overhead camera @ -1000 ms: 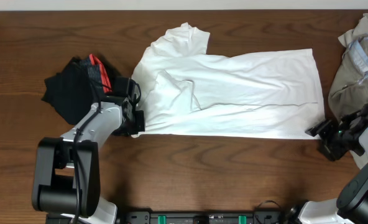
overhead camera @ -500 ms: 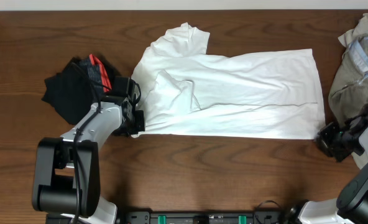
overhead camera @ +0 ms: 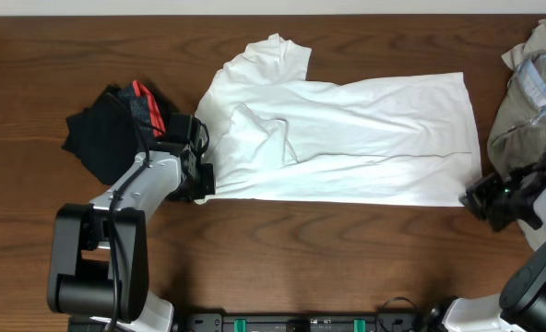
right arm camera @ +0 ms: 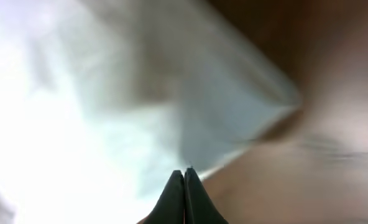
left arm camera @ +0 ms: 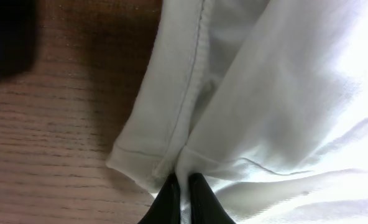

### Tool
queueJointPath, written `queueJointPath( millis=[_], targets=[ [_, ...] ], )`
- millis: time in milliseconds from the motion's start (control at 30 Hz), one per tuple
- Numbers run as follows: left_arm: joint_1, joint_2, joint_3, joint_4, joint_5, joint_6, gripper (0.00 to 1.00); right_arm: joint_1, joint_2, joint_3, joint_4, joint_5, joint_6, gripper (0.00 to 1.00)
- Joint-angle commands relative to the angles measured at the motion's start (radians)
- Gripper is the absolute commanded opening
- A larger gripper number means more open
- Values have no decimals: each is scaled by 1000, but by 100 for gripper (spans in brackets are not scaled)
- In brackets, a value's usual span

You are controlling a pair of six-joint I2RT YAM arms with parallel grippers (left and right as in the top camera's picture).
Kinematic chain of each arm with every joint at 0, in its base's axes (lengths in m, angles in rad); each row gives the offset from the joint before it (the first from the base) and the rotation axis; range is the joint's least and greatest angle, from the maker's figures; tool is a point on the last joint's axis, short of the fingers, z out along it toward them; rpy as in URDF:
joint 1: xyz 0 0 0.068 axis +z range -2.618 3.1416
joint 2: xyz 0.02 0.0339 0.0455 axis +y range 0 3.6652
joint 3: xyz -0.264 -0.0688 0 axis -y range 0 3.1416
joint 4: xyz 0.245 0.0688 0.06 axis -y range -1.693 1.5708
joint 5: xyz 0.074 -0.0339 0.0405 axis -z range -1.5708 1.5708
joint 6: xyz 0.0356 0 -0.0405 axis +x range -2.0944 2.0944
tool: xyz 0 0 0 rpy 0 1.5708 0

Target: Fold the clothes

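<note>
My right gripper is shut empty at the white T-shirt's hem, so I should back away, open it, and take the cloth farther in from the T-shirt's corner point(overhead camera: 451, 189).
The white T-shirt point(overhead camera: 347, 138) lies spread flat across the middle of the table, collar end to the left. My left gripper point(overhead camera: 202, 180) is at its lower left corner, shut on a fold of white cloth point(left arm camera: 283, 93) that runs between the black fingertips point(left arm camera: 199, 193) beside a hemmed edge. My right gripper point(overhead camera: 469, 196) sits at the shirt's lower right corner. In the blurred right wrist view its jaws point(right arm camera: 184, 171) are pressed together at the hem of the T-shirt point(right arm camera: 78, 124), with no cloth showing between them.
A black garment with a grey-and-red band point(overhead camera: 107, 134) lies bunched to the left of the shirt, close behind my left arm. A khaki-beige garment point(overhead camera: 531, 101) is heaped at the right edge, just above my right arm. Bare brown wood point(overhead camera: 347, 249) runs along the front.
My right gripper has gone from open to shut and shifted slightly left onto the shirt's lower right corner. The left gripper and the shirt have not moved.
</note>
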Motion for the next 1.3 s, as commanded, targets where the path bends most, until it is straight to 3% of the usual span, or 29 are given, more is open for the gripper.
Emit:
queueJointPath(
  millis=[0,300,733,1033,1267],
  targets=[
    [11,30,-23,-11,-35,-9,6,-5,-18,56,-27,-177,-58,1],
    [11,30,-23,-11,-35,-9,6,9,-5,60,6,169,6,1],
    [11,30,-23,-10,-35,-9,6,87,144,25,119,196,97,1],
    [11,30,-23,-2,-35,-9,6,56,98,80,-24,502,85,1],
    [11,30,-21,16,-35,-24,6,51,-6,108,-59,553,84,1]
  ],
)
